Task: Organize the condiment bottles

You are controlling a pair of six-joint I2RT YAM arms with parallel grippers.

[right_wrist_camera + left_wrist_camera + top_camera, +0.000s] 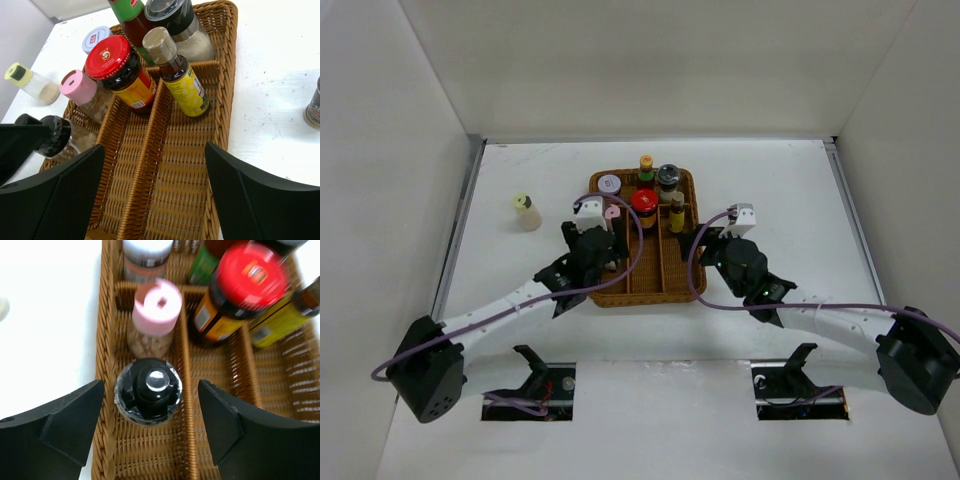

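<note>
The robot's left gripper will next go to the yellow-capped bottle on the table beside the tray and close on that bottle's cap [522, 201].
Several condiment bottles stand in the brown wicker tray [686, 262]. A black-capped bottle [148, 390] stands upright in the tray's left compartment, between the fingers of my open left gripper [150, 426], with a gap on both sides. Behind it are a pink-capped jar [156, 315] and a white-capped jar [145, 257]. A red-capped jar [117, 67], a tan-capped yellow-label bottle [177, 72], a green-label bottle [130, 15] and a grey-lidded jar [175, 20] fill the far end. My right gripper [155, 195] hangs open over the tray's bare right compartments.
A yellow-capped bottle [526, 212] stands on the table left of the tray. A dark bottle [314, 107] stands on the table to the tray's right, at the edge of the right wrist view. White walls enclose the table on three sides.
</note>
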